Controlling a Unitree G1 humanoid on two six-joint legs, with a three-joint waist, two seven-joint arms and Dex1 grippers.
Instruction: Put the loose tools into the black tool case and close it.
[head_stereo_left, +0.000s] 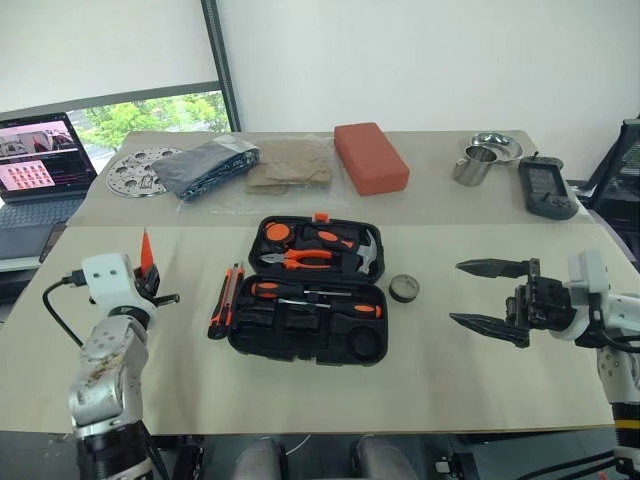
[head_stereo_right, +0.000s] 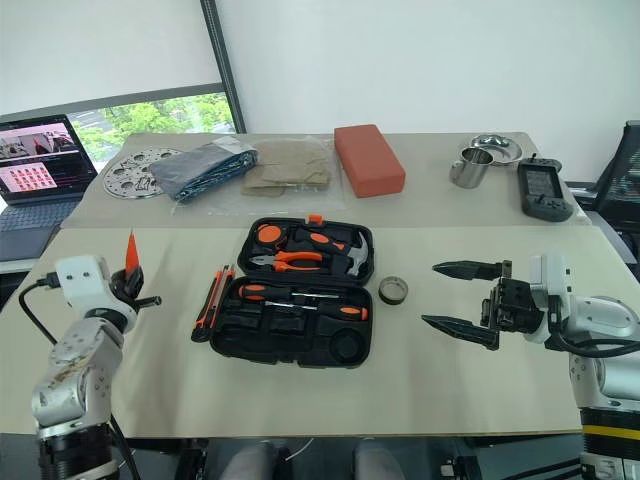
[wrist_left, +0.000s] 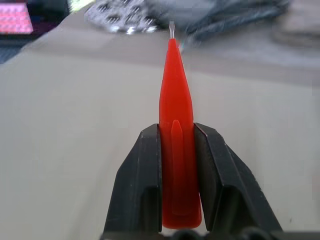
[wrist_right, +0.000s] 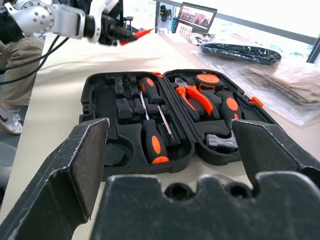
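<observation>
The robot's left gripper should set the small all-orange screwdriver down next to the long screwdrivers in the tool case's near half (head_stereo_left: 280, 312). The small screwdriver is now held above the table.
The black tool case (head_stereo_left: 237, 336) lies open in the middle of the table. Two long screwdrivers (head_stereo_left: 312, 290) with orange-and-black handles rest in its near half, pliers and a hammer in the far half. An orange-and-black utility knife (head_stereo_left: 224, 301) lies on the table just left of the case. To the right of the case sits a small dark tape roll (head_stereo_left: 404, 288). My left gripper (head_stereo_left: 149, 279), held above the table's left side, is shut on the small all-orange screwdriver (wrist_left: 176, 165), tip pointing up. On the right, my right gripper (head_stereo_left: 457, 292) is open and empty, pointing toward the case.
At the back stand a red-brown block (head_stereo_left: 370, 157), a metal cup and bowl (head_stereo_left: 482, 158), a dark handheld device (head_stereo_left: 546, 188), plastic-wrapped bags (head_stereo_left: 250, 166) and a perforated metal disc (head_stereo_left: 135, 171). A laptop (head_stereo_left: 38, 165) sits at the far left.
</observation>
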